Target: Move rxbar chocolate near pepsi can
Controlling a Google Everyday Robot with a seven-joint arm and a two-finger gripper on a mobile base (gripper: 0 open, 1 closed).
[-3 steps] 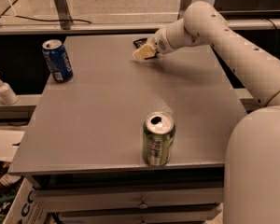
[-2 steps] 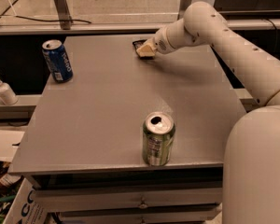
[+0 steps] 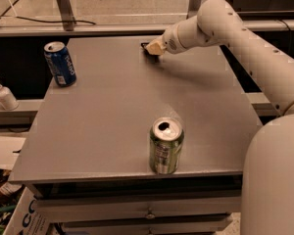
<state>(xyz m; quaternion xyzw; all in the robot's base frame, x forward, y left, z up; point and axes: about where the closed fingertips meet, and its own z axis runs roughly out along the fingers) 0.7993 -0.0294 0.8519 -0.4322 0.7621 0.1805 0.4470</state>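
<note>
My gripper is going to release the rxbar chocolate on the grey table (image 3: 88,79), next to the side of the pepsi can that faces my arm.
The rxbar chocolate (image 3: 145,45) shows only as a small dark sliver on the grey table (image 3: 112,106), near its far edge; the rest is hidden by the gripper. My gripper (image 3: 153,48) is at the end of the white arm reaching in from the right, low over the bar and right at it. The pepsi can (image 3: 60,63), blue with a silver top, stands upright at the table's far left, well to the left of the gripper and bar.
A green can (image 3: 165,146) with an opened silver top stands upright near the table's front edge. A white pump bottle (image 3: 4,96) stands on a lower ledge at the left. My white base (image 3: 274,180) fills the lower right corner.
The gripper has shifted slightly toward the table's far edge, staying at the dark bar. The cans have not moved.
</note>
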